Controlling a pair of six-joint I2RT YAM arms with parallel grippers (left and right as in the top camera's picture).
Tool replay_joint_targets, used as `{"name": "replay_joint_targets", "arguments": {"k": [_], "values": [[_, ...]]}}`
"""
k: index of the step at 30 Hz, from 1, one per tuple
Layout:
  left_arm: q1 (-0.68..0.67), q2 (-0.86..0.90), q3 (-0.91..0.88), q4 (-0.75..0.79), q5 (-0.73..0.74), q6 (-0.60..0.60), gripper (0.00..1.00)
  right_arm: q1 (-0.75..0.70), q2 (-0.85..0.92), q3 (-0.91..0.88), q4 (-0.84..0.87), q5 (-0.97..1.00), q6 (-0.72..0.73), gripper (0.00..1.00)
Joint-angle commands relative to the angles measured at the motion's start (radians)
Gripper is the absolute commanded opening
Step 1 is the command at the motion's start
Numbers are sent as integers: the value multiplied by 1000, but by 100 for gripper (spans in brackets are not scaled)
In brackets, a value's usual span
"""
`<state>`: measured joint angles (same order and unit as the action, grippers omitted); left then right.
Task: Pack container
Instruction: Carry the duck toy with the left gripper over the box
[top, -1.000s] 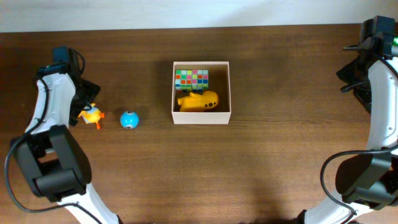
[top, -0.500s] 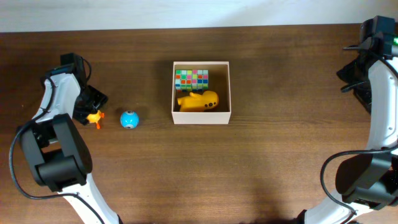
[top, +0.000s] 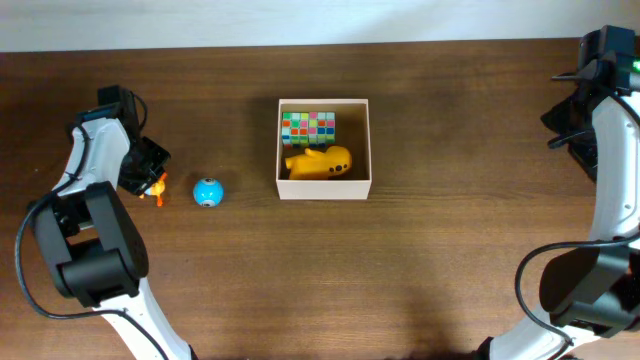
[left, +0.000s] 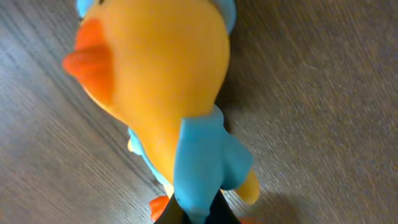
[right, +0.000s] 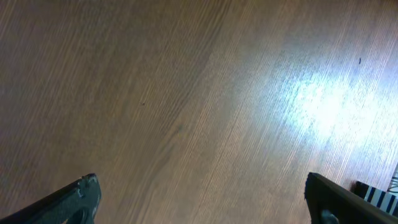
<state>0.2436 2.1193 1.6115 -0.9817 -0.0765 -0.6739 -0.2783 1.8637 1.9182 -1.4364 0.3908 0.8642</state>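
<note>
My left gripper will let go of the duck toy inside the container, between the yellow animal toy and the container's right side (top: 346, 173).
The container (top: 323, 189), a square cream-walled box, stands mid-table holding a colourful cube (top: 309, 125) and a yellow animal toy (top: 320, 161). Left of it on the wood lies a small blue ball (top: 207, 191). Further left, my left gripper (top: 150, 172) is shut on an orange and blue duck toy (top: 155, 187). In the left wrist view the duck toy (left: 155, 93) fills the frame, its blue part pinched between the dark fingertips (left: 221, 214). My right gripper (right: 202, 199) hangs open over bare wood at the far right, nothing between its fingers.
The right arm (top: 610, 110) stands along the table's right edge. The left arm (top: 85, 190) curves along the left side. A pale wall strip runs behind the table's far edge (top: 300, 42).
My left gripper has come down on the duck toy and closed on it; it was open a second ago. The right arm has not moved.
</note>
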Motion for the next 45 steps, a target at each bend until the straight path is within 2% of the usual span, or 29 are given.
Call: {"name": "replay_joint_targets", "arguments": {"k": [1,10,18,23,29,34,45], "values": [[6,8,6,2,61,95,2,-4,-9,0,0,5,9,99],[6,5,142,-56,306,360,2,-4,-10,0,0,5,9,99],[6,5,354,-215,408,463,2,-4,-9,0,0,5,9,99],[-36,5,486,-320,596,687,2,-4,-9,0,0,5,9,99],[-159,5,592,-444,604,857,2,-4,-10,0,0,5,9,99],[-303,5,613,-489,603,964,2,-4,-9,0,0,5,9,99],[-579,5,613,-492,561,1051,2,-4,-9,0,0,5,9,99]]}}
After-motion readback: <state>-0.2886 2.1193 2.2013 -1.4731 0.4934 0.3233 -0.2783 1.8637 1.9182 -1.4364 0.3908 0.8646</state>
